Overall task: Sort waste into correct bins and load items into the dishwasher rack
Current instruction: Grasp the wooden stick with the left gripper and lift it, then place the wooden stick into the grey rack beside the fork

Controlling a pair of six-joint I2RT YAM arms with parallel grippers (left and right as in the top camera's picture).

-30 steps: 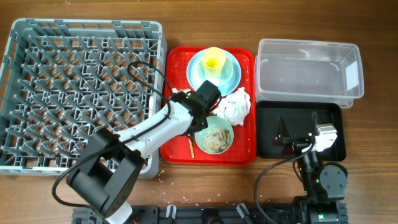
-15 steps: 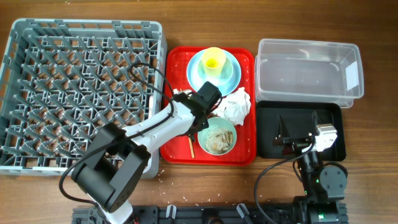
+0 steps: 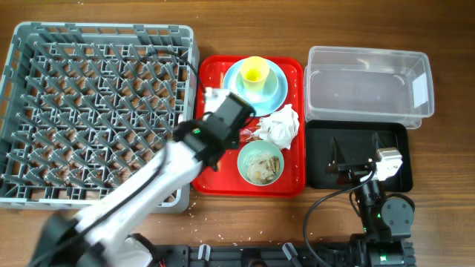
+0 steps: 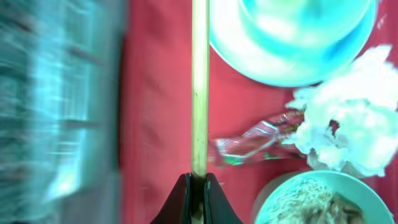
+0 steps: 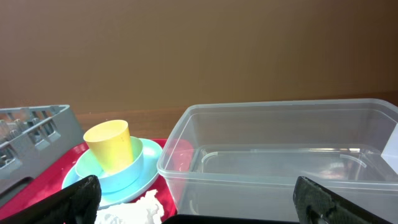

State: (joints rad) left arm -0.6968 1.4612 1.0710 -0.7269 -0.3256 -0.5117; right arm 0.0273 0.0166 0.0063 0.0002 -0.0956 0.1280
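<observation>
The robot's right gripper should next move to the bowl of food scraps and close on the bowl's rim [image 3: 240, 165], on the side that faces the dishwasher rack.
My left gripper [image 4: 198, 182] is shut on a wooden chopstick [image 4: 199, 87] and holds it over the red tray, beside the pale blue plate [image 4: 292, 43]. In the overhead view the left gripper [image 3: 226, 122] is blurred and hides the chopstick. The yellow cup [image 3: 254, 70] stands on the plate [image 3: 278, 90]. The crumpled napkin [image 3: 280, 124] and the red wrapper [image 4: 255, 144] lie beside the bowl [image 3: 258, 163], which holds food scraps. My right gripper [image 3: 356, 152] is open and empty over the black tray [image 3: 395, 176]. The fingers [image 5: 205, 208] frame the clear tub [image 5: 280, 155].
The grey dishwasher rack [image 3: 104, 31] fills the left side, with a piece of cutlery at its right edge. The red serving tray [image 3: 297, 187] sits between it and the bins. The clear tub [image 3: 367, 81] stands behind the black tray. Crumbs dot the wood near the front edge.
My left arm has pulled up and left off the bowl, blurred with motion, carrying the chopstick. The bowl now shows fully. The right arm has not moved.
</observation>
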